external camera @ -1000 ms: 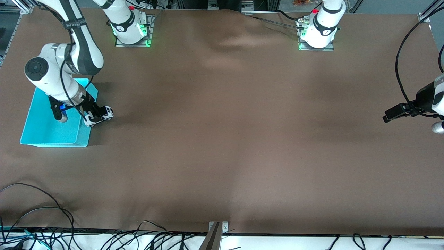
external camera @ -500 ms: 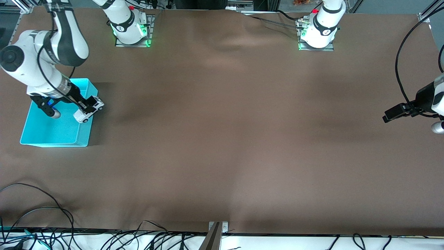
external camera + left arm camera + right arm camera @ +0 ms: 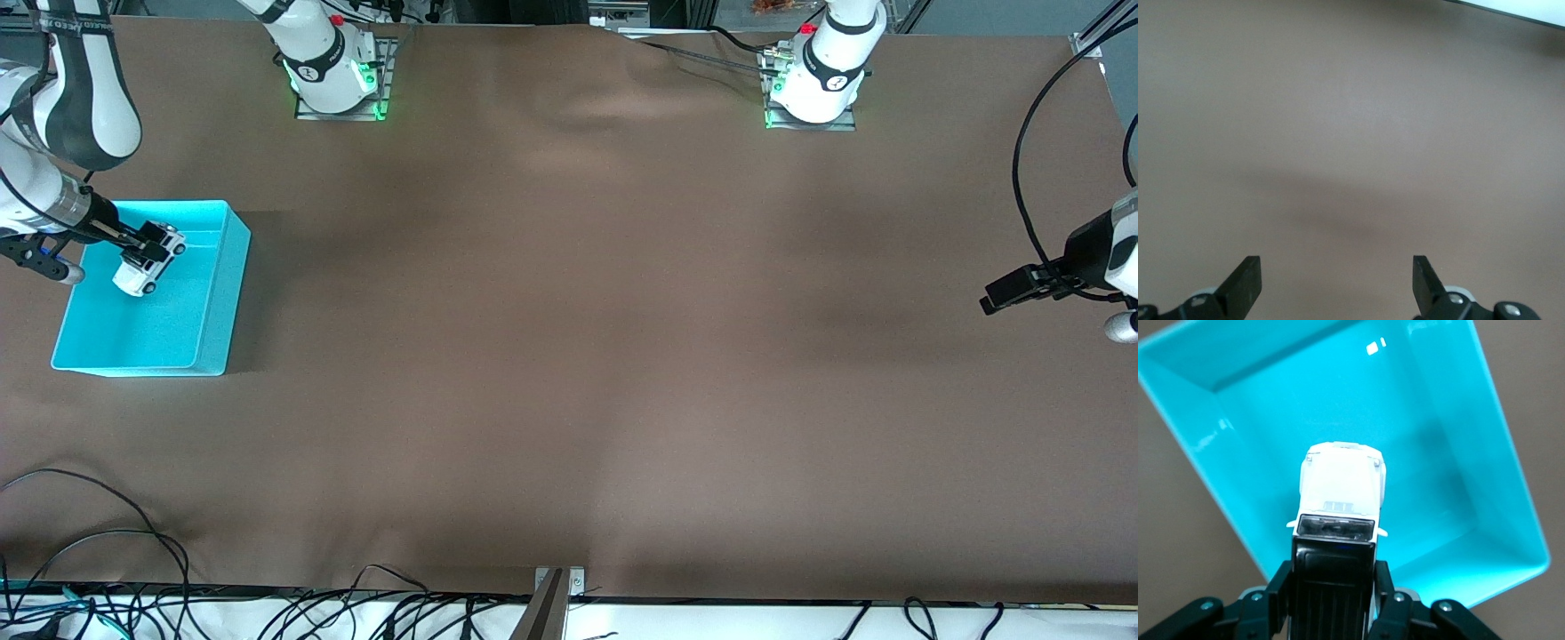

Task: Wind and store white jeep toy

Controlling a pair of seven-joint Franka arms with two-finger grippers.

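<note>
My right gripper is going to let go of the white jeep toy on the turquoise bin's bottom (image 3: pixel 180 279) (image 3: pixel 1388 498), toward the bin's end that is farther from the cables.
My right gripper (image 3: pixel 142 245) is shut on the white jeep toy (image 3: pixel 148 265) and holds it up in the air over the inside of the turquoise bin (image 3: pixel 212 302), which stands at the right arm's end of the table. In the right wrist view the white jeep toy (image 3: pixel 1341 493) shows its white hood and black roof between my fingers (image 3: pixel 1286 587), with the turquoise bin (image 3: pixel 1485 493) below. My left gripper (image 3: pixel 991 300) waits over the bare table at the left arm's end. In the left wrist view the left gripper (image 3: pixel 1337 283) is open and empty over brown cloth.
A brown cloth (image 3: pixel 569 356) covers the whole table. Cables (image 3: pixel 107 604) lie along the table edge nearest the front camera. A metal bracket (image 3: pixel 553 600) sits at the middle of that edge.
My right gripper has carried the white jeep toy from beside the bin's wall to over the inside of the bin. The left arm has not moved.
</note>
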